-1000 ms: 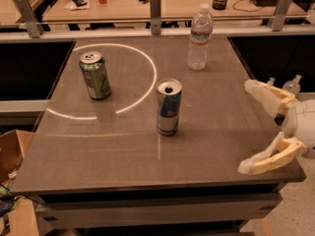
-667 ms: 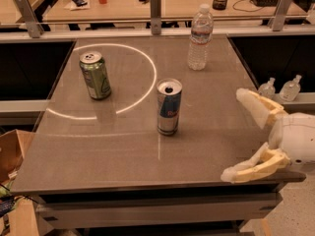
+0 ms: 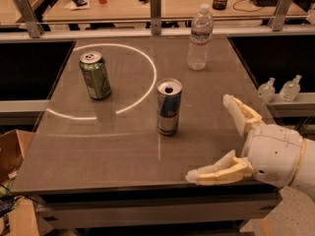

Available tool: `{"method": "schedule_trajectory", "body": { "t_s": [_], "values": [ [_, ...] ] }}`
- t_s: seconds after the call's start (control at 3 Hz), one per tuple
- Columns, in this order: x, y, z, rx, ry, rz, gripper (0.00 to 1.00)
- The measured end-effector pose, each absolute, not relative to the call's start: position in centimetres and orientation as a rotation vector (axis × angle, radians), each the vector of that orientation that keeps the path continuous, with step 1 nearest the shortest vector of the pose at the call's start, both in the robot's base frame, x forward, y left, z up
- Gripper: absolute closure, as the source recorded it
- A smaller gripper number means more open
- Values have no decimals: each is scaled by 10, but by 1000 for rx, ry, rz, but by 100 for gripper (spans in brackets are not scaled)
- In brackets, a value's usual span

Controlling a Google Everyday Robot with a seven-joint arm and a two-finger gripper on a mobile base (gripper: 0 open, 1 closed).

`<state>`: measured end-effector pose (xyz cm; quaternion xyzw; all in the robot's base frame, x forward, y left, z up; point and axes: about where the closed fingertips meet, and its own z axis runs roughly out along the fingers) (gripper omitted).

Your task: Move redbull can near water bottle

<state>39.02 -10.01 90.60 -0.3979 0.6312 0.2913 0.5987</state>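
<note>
Next, I need to grip the redbull can's lower half (image 3: 168, 121), leaving its silver top clear above my fingers.
The redbull can (image 3: 169, 107) stands upright near the middle of the grey table (image 3: 123, 146), blue and silver with an open silver top. The water bottle (image 3: 200, 37) stands upright at the table's far right, clear with a white cap. My gripper (image 3: 209, 139) is over the table's front right corner, to the right of the redbull can and a little nearer than it. Its two cream fingers (image 3: 239, 113) are spread wide apart and hold nothing.
A wider green can (image 3: 95, 75) stands at the table's left, inside a bright ring of light (image 3: 147, 87). Two small clear bottles (image 3: 279, 89) sit on a ledge to the right. A railing and a cluttered wooden bench run behind the table. A cardboard box (image 3: 12, 151) is at lower left.
My gripper has moved left and inward from the table's right edge toward the redbull can, with its fingers still spread. The cans and bottle have not moved.
</note>
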Motion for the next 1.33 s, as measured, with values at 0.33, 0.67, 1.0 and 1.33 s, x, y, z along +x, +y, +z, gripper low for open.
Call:
{"method": "schedule_trajectory", "body": {
  "t_s": [0.33, 0.67, 1.0, 1.33],
  "values": [
    [401, -90, 896, -902, 1470, 651, 0],
    [419, -80, 888, -896, 1455, 638, 0],
    [438, -70, 881, -899, 1454, 621, 0],
    [452, -57, 878, -900, 1472, 609, 0]
  ]
}}
